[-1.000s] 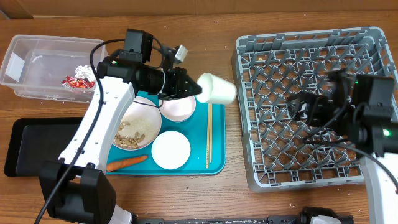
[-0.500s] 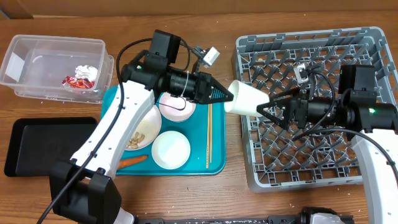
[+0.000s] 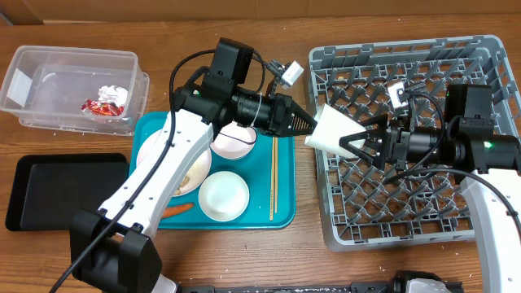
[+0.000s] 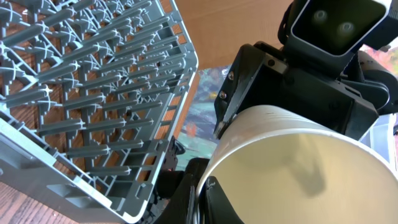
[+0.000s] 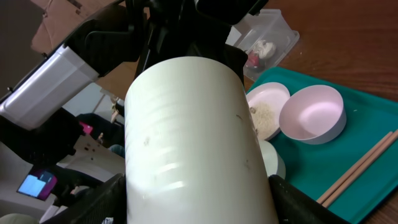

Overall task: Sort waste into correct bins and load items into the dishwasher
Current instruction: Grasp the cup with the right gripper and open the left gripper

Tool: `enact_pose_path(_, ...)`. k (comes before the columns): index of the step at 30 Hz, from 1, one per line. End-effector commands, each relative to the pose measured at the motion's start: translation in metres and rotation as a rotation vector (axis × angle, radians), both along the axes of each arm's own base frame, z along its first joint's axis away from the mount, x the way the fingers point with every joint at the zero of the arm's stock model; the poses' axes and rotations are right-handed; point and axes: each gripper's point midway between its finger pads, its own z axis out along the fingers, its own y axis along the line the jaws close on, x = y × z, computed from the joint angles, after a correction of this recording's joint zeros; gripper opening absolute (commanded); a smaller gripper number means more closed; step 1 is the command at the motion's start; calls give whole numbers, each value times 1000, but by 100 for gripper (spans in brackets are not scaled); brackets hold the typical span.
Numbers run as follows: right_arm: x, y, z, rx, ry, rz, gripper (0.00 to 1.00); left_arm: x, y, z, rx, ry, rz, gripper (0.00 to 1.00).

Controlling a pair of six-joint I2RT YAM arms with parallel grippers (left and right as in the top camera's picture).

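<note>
I should take the cup's base (image 3: 352, 137) with my right gripper before the cup goes in, as my left gripper is pinching the cup's rim at the edge of the dish rack.
A small white cup (image 3: 328, 130) hangs over the left edge of the grey dish rack (image 3: 399, 242). My left gripper (image 3: 308, 124) is shut on its rim, which shows pinched between the fingers in the left wrist view (image 4: 202, 199). My right gripper (image 3: 346, 140) is open, with one finger on each side of the cup's base (image 5: 193, 137). Wooden chopsticks (image 3: 273, 175), two white bowls (image 3: 224, 195) (image 3: 232, 145) and a plate with beige scraps (image 3: 189, 175) lie on the teal tray (image 3: 281, 216). A carrot (image 3: 175, 210) lies at the tray's front.
The clear tub (image 3: 49, 81) at the far left holds a red wrapper (image 3: 102, 107) and a white tissue (image 3: 110, 91). A black tray (image 3: 57, 191) sits in front of it. The rack's peg floor (image 4: 93, 93) lies beneath the cup.
My left arm has carried the cup right, from over the teal tray to the rack's left edge. My right gripper has come in and now straddles the cup.
</note>
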Motion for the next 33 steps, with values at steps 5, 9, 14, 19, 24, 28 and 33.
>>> enact_pose_path(5, -1, 2, 8, 3, -15, 8, 63, 5, -3, 4, 21, -11, 32, 4)
enact_pose_path(9, -2, 2, 7, 5, 0, 7, 63, 9, -3, 1, 36, -21, 50, 5)
enact_pose_path(14, -2, 2, 7, 4, 0, 6, 63, 10, -3, 2, 32, -30, 50, 4)
enact_pose_path(19, -2, 2, 7, 4, 4, 6, 71, 9, -3, 2, 32, -30, 49, 4)
enact_pose_path(24, -3, 2, 6, 2, 10, 5, 95, 10, -5, 4, 26, -28, 52, 4)
enact_pose_path(28, -3, 2, 5, -2, 15, 3, 93, 14, -7, 8, 15, -25, 63, 4)
enact_pose_path(33, -1, -1, -5, -50, 41, -24, 89, 17, -8, 13, 3, -16, 76, 4)
